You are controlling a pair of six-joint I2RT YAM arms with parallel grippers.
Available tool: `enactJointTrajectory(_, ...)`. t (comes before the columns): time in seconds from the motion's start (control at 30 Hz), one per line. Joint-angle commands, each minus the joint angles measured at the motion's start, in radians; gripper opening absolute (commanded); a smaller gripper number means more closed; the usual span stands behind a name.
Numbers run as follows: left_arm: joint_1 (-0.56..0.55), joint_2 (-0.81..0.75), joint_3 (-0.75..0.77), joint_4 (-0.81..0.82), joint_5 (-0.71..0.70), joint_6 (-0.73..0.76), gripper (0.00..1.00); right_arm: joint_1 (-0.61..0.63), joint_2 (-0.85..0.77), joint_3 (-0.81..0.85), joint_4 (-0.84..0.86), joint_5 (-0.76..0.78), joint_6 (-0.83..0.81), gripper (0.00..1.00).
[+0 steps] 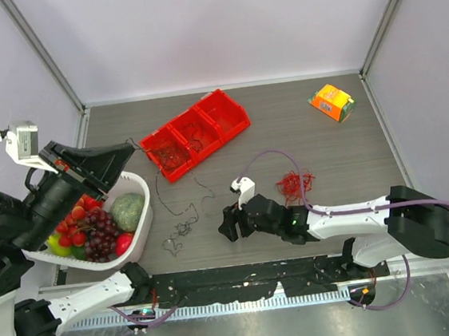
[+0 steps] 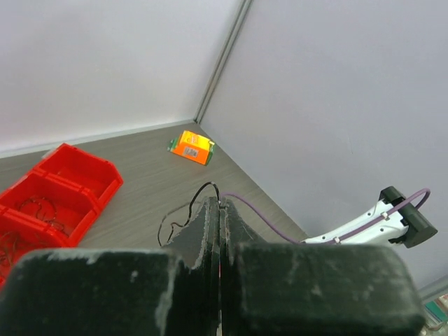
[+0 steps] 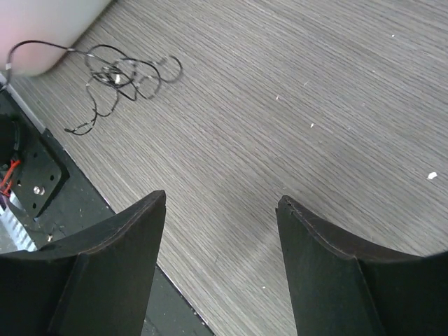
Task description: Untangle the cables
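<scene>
The tangled loops point(image 1: 183, 227) point(image 3: 127, 74) of the dark cable clump near the table's front edge are the next place my right gripper should go to and close on.
My left gripper point(image 1: 129, 149) is raised over the table's left side and is shut on a thin dark cable point(image 1: 161, 192). The cable hangs from its tips and trails down across the table. In the left wrist view the jaws point(image 2: 220, 203) are pressed together with the dark cable point(image 2: 178, 210) looping out of the tip. A small dark cable clump point(image 1: 176, 241) hangs above the table near the front edge. It also shows in the right wrist view point(image 3: 119, 70). A red cable clump point(image 1: 295, 183) lies by the right arm. My right gripper point(image 1: 227, 225) is open and empty, low over bare table right of the dark clump point(image 3: 222, 199).
A red three-compartment bin point(image 1: 195, 133) with thin wires inside stands at the back centre, also in the left wrist view point(image 2: 56, 189). A white basket point(image 1: 143, 217) of fruit sits at the left. An orange box point(image 1: 332, 102) lies at the back right. A black rail point(image 1: 244, 282) runs along the front edge.
</scene>
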Motion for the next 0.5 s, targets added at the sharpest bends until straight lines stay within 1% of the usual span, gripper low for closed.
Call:
enactJointTrajectory(0.0, 0.001, 0.069, 0.057, 0.108, 0.067, -0.009, 0.0, 0.003, -0.037, -0.048, 0.188, 0.046, 0.047, 0.7)
enactJointTrajectory(0.03, 0.001, 0.08, 0.072, 0.114, 0.076, -0.01, 0.0, 0.003, -0.027, -0.057, 0.215, 0.029, 0.065, 0.7)
enactJointTrajectory(0.2, 0.001, 0.139, 0.12, 0.148, 0.106, -0.009, 0.0, 0.003, 0.07, -0.105, 0.469, 0.006, 0.151, 0.7)
enactJointTrajectory(0.27, 0.001, 0.156, 0.132, 0.151, 0.114, -0.01, 0.0, 0.006, 0.157, -0.094, 0.547, -0.023, 0.174, 0.7)
enactJointTrajectory(0.37, 0.001, 0.172, 0.146, 0.154, 0.126, -0.013, 0.0, 0.02, 0.239, -0.054, 0.603, -0.033, 0.208, 0.68)
enactJointTrajectory(0.43, 0.001, 0.175, 0.141, 0.16, 0.133, -0.018, 0.0, 0.026, 0.282, -0.047, 0.631, -0.008, 0.228, 0.68)
enactJointTrajectory(0.47, 0.001, 0.175, 0.137, 0.165, 0.131, -0.021, 0.0, 0.026, 0.303, -0.048, 0.675, 0.01, 0.235, 0.68)
